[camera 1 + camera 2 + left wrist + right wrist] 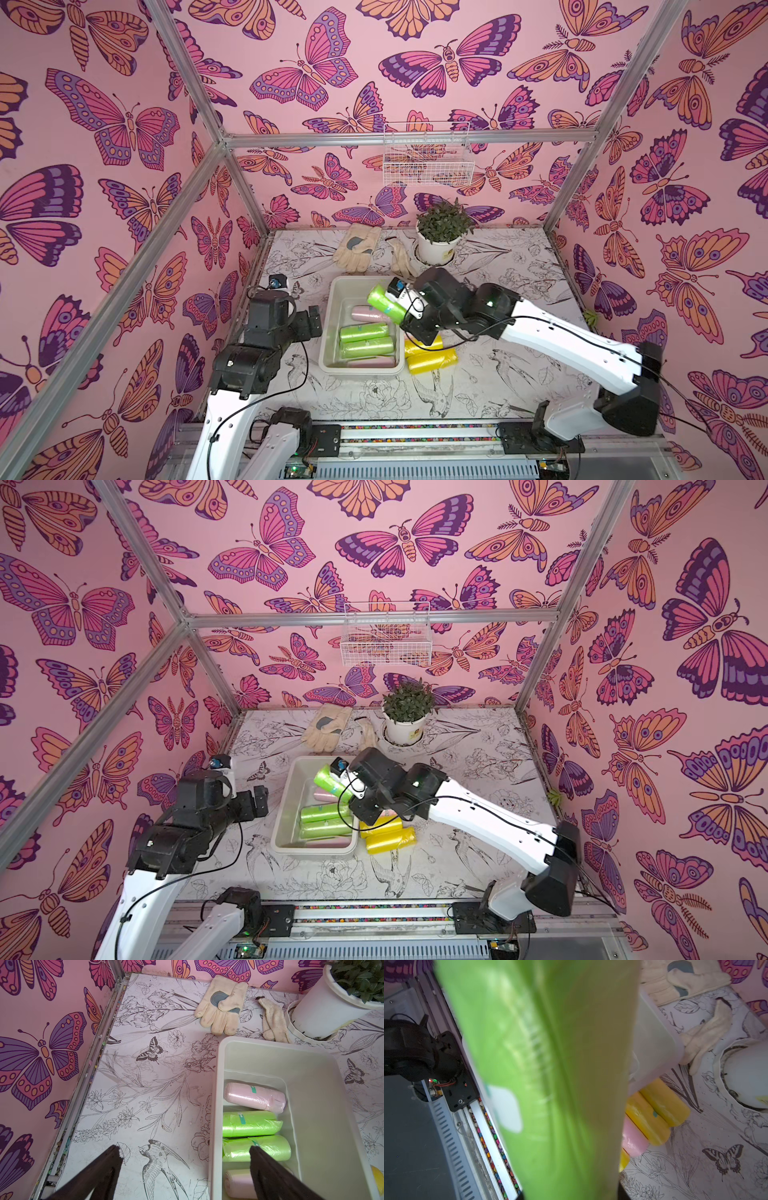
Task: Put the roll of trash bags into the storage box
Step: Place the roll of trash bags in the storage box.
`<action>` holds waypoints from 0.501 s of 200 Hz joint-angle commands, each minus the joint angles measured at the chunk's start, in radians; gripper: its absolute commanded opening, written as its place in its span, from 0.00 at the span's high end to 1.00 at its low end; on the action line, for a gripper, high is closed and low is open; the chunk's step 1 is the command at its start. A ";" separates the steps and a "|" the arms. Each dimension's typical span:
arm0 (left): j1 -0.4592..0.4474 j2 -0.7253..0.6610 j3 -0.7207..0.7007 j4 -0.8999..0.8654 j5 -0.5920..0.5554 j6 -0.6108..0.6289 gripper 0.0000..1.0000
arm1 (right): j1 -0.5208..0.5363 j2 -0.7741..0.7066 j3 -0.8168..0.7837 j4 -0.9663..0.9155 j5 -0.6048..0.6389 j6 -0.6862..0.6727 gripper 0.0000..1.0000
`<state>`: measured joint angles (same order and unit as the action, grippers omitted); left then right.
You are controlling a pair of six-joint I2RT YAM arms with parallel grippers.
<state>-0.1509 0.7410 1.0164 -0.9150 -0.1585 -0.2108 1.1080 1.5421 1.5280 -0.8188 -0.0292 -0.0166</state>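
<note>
The green roll will go down from my right gripper onto the nearest pink roll and the green roll (368,354) beside it.
The storage box (329,332) (284,808) (216,1105) is an off-white tub in the middle of the table. In it lie two green rolls (365,340) and two pink rolls (254,1097). My right gripper (404,316) (348,796) (571,1196) is shut on a green roll of trash bags (385,304) (329,782) (550,1064). The roll hangs tilted above the box's far right part. My left gripper (312,321) (258,800) (185,1149) stands open and empty at the box's left wall.
Yellow rolls (430,353) (654,1111) and a pink roll (633,1140) lie on the table right of the box. Work gloves (357,247) and a white plant pot (438,249) stand behind it. A white wire basket (428,156) hangs on the back wall.
</note>
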 commanded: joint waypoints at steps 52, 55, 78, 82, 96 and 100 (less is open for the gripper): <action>0.005 -0.044 0.010 -0.007 0.101 0.024 0.00 | 0.073 0.331 0.221 -0.200 0.045 -0.116 1.00; 0.006 -0.049 0.010 -0.007 0.127 0.030 0.00 | 0.076 0.340 0.225 -0.205 0.053 -0.119 1.00; 0.005 -0.086 -0.004 0.018 0.214 0.054 0.00 | 0.091 0.390 0.237 -0.215 0.069 -0.131 1.00; 0.005 -0.093 -0.005 0.018 0.206 0.053 0.00 | 0.091 0.398 0.236 -0.214 0.069 -0.132 1.00; 0.006 -0.111 -0.007 0.018 0.184 0.051 0.00 | 0.092 0.420 0.235 -0.212 0.065 -0.134 1.00; 0.007 -0.114 -0.009 0.018 0.183 0.051 0.00 | 0.093 0.427 0.236 -0.211 0.063 -0.134 1.00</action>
<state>-0.1505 0.6621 1.0164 -0.9127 -0.0151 -0.1818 1.1954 1.9411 1.7313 -0.9955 0.0154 -0.1291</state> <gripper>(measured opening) 0.999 0.320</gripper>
